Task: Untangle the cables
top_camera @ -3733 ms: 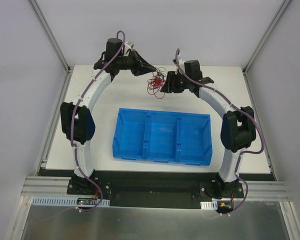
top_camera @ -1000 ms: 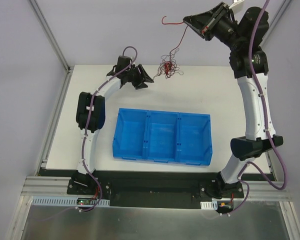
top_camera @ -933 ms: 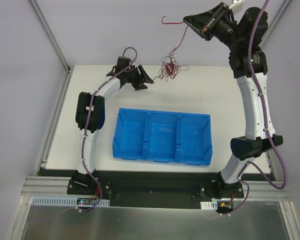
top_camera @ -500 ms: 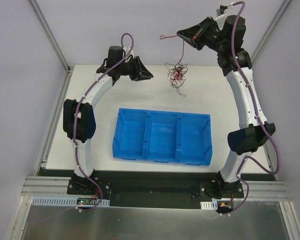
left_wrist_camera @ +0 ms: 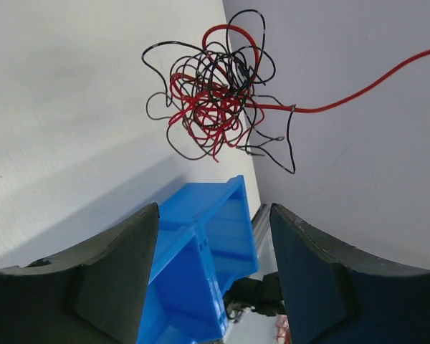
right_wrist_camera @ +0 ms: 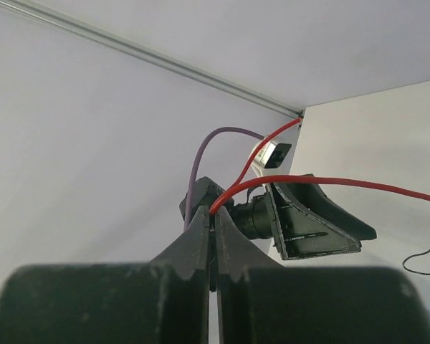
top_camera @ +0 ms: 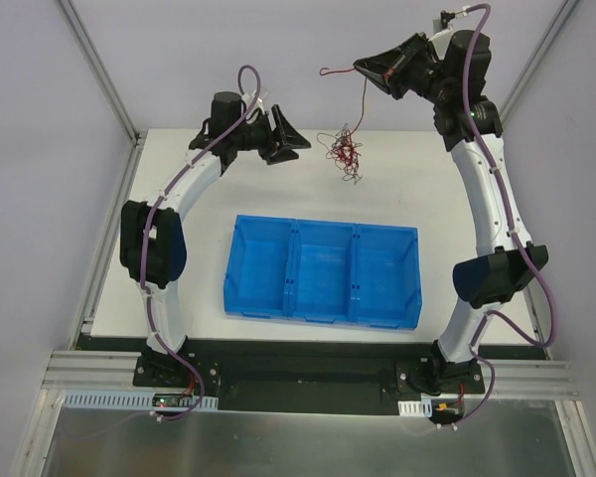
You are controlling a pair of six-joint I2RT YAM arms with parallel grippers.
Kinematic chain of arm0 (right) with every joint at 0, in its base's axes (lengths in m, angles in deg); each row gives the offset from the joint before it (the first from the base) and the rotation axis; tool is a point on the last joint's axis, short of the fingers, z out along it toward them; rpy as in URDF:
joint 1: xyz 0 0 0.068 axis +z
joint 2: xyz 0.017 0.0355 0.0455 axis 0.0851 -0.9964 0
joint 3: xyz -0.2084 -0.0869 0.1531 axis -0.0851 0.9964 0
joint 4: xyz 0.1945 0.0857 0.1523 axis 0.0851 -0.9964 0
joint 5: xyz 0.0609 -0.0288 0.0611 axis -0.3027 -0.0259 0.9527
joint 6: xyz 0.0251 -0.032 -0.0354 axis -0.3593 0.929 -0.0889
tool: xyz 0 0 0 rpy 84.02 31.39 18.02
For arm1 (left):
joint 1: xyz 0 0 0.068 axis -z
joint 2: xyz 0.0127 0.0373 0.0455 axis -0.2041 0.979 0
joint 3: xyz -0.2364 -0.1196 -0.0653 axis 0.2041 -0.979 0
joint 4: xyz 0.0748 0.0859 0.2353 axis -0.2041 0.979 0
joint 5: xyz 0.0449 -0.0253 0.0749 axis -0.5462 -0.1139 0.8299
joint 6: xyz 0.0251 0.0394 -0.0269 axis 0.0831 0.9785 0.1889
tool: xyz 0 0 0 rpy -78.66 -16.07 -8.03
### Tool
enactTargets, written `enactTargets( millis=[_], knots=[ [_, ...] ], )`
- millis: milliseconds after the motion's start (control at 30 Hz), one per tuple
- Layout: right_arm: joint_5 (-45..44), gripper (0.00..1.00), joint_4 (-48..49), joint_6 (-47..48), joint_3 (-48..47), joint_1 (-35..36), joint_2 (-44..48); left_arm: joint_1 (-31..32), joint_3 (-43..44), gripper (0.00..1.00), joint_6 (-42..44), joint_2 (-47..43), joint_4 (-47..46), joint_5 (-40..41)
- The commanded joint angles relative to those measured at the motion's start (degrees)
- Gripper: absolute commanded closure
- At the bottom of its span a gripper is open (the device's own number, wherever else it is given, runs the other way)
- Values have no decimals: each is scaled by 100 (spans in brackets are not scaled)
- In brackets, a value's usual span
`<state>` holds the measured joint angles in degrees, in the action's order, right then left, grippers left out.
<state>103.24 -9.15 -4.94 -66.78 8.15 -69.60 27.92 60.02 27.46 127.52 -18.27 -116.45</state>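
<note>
The red and black wires hang in a tangle from the red wire in my right gripper, so I will take a black loop (top_camera: 324, 138) with my left gripper and pull it away.
The cables are a knot of thin red and black wires (top_camera: 345, 151) hanging in the air above the back of the table. One red strand (top_camera: 364, 91) rises from it to my right gripper (top_camera: 358, 68), which is raised high and shut on that strand (right_wrist_camera: 330, 183). The strand's free end curls off to the left of the jaws. My left gripper (top_camera: 300, 139) is to the left of the knot, open and empty. In the left wrist view the knot (left_wrist_camera: 215, 93) floats well beyond both fingers (left_wrist_camera: 122, 265), touching neither.
A blue three-compartment tray (top_camera: 323, 227) sits mid-table, below and in front of the hanging knot; it also shows between my left fingers as the tray (left_wrist_camera: 201, 244). The white table ends at grey walls and metal corner posts behind both arms.
My right gripper has come down and to the left with the red strand, so the knot hangs lower and swings. My left arm has lifted off the table; its gripper points at the knot.
</note>
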Motion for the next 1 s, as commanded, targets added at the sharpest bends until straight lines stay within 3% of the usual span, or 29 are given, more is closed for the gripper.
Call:
enactTargets(
  millis=[0,267,400,533,667,767,833,900,967],
  knots=[
    [191,100,-175,188,-296,120,354,108,-329,39,-956,-308,-1051,-272],
    [6,100,-211,313,539,340,802,442,-681,38,-1221,-423,-1735,-333],
    [199,100,60,94,855,349,882,583,-366,38,-1291,-19,-1817,-412],
    [410,100,281,-39,794,349,864,872,-58,50,-1231,175,-1528,-237],
    [393,100,334,-4,916,322,986,935,-40,73,-993,88,-1141,61],
    [349,100,518,-47,1145,322,1145,935,118,78,-554,35,-465,369],
    [375,100,623,-118,1259,331,1189,926,153,75,-439,8,-323,484],
    [375,100,624,-92,1312,349,1242,935,136,55,-447,-27,-323,607],
    [375,100,615,-57,1347,340,1286,935,136,50,-448,-27,-192,677]
  ],
)
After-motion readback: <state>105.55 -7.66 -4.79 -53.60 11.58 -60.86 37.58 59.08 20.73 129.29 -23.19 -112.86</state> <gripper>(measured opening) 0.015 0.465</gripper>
